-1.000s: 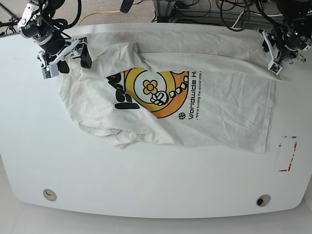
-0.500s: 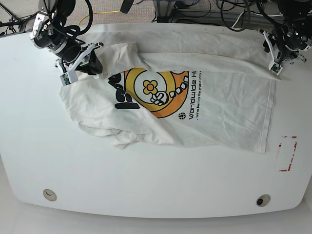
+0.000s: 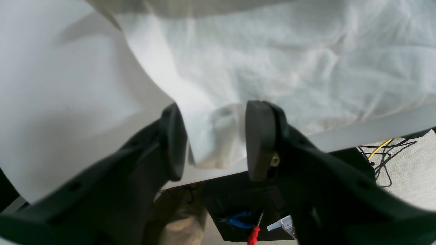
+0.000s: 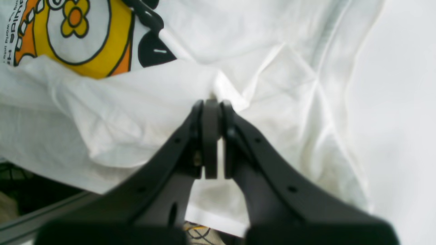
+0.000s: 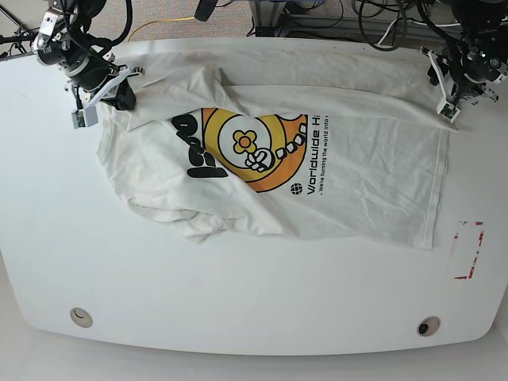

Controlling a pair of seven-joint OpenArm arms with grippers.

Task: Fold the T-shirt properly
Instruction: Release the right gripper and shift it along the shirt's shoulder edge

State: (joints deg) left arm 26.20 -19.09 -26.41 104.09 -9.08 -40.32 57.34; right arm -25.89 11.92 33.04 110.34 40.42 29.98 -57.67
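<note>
My right gripper is holding a fold at the T-shirt's near corner while the T-shirt's far part lies bunched, so it should open and take the T-shirt's bunched edge (image 5: 146,211).
The white T-shirt (image 5: 317,171) lies spread across the white table (image 5: 238,294), print side up with the orange and yellow robot print (image 5: 250,147) showing; its near left part is bunched. My right gripper (image 5: 117,94) is at the shirt's far left corner. In the right wrist view it (image 4: 212,102) is shut on a fold of white shirt cloth (image 4: 136,102). My left gripper (image 5: 449,107) is at the shirt's far right corner. In the left wrist view it (image 3: 216,139) is open, with the shirt's corner (image 3: 218,136) lying between the fingers at the table edge.
A red-marked rectangle (image 5: 468,250) is on the table at the right. Two round holes (image 5: 80,317) (image 5: 429,326) sit near the front edge. Cables lie beyond the far edge. A red screwdriver (image 3: 253,234) lies below the table edge.
My right gripper went in over the shirt's left corner, shut on the cloth and drew it back to the left, uncovering more of the black print. The left arm stayed put.
</note>
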